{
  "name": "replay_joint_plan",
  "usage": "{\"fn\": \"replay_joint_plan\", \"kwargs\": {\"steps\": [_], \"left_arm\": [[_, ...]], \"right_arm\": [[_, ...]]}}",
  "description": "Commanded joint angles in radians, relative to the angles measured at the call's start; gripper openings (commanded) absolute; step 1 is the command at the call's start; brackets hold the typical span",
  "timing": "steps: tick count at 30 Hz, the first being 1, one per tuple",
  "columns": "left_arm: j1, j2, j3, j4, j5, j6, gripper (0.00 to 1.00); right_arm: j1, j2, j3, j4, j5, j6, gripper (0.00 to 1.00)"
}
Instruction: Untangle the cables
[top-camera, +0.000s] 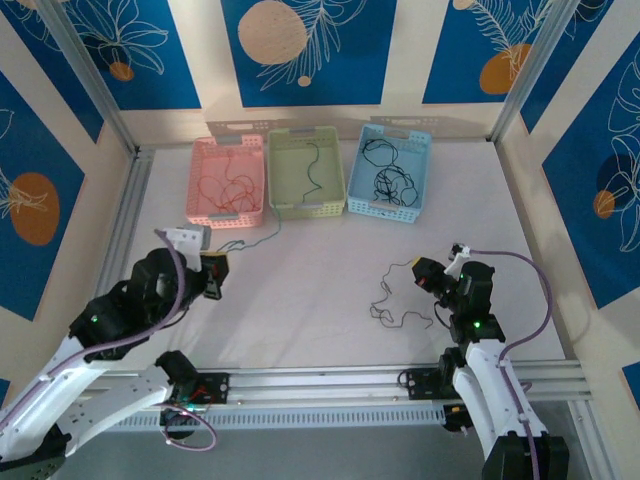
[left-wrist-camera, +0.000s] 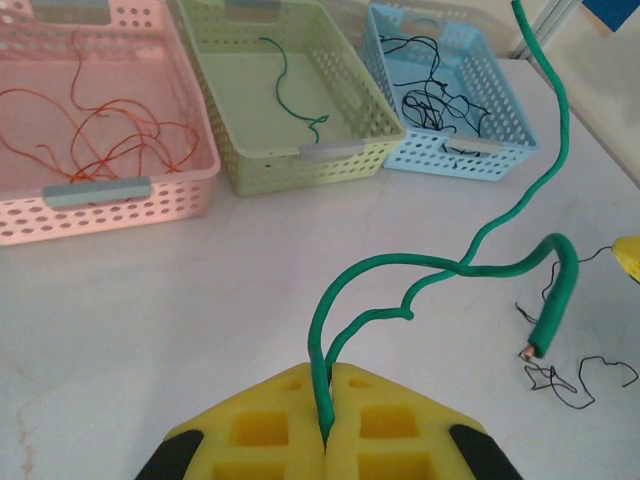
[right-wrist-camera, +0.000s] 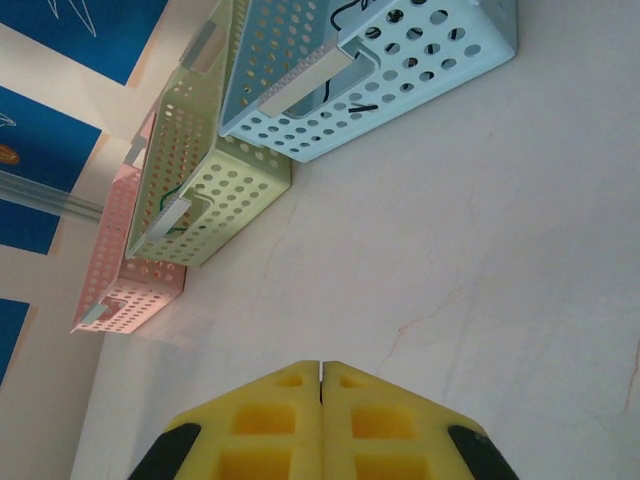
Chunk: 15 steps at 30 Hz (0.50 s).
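Note:
Next, my left gripper lets go of the green cable in the green basket, on that basket's side (top-camera: 286, 181) (left-wrist-camera: 251, 98) near the pink basket.
My left gripper (top-camera: 215, 268) (left-wrist-camera: 327, 372) is shut on a green cable (left-wrist-camera: 480, 240), which curls up and to the right from the yellow pads; its cut end hangs free. A thin black cable (top-camera: 395, 300) (left-wrist-camera: 570, 380) lies on the table right of centre. Just right of it, my right gripper (top-camera: 425, 275) (right-wrist-camera: 321, 368) is shut on the end of that cable. Red cables (left-wrist-camera: 110, 130) lie in the pink basket (top-camera: 228, 215), one green cable (left-wrist-camera: 285, 85) in the green basket (top-camera: 310, 208), black cables (left-wrist-camera: 435, 95) in the blue basket (top-camera: 385, 207).
The three baskets stand side by side at the back of the white table, pink on the left, green in the middle, blue on the right. Patterned walls and metal posts close in the table on three sides.

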<state>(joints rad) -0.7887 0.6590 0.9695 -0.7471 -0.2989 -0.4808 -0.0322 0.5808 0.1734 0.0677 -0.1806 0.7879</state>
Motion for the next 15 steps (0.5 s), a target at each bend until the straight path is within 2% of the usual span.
{"fn": "replay_joint_plan", "kwargs": {"steps": [1,5,9,15], "left_arm": [[0.02,0.15,0.024,0.139,0.011,0.063,0.0],[0.082,0.39,0.112,0.271,0.111,0.106,0.0],[0.229,0.647,0.217,0.369,0.267,0.065,0.0],[0.29,0.973,0.426,0.4,0.307,0.059,0.0]], "right_arm": [[0.005,0.006,-0.011,0.031,-0.008,0.016,0.0],[0.002,0.016,-0.013,0.038,-0.013,0.018,0.0],[-0.006,0.016,-0.019,0.045,-0.019,0.023,0.0],[-0.015,0.018,-0.024,0.049,-0.026,0.029,0.0]]}}
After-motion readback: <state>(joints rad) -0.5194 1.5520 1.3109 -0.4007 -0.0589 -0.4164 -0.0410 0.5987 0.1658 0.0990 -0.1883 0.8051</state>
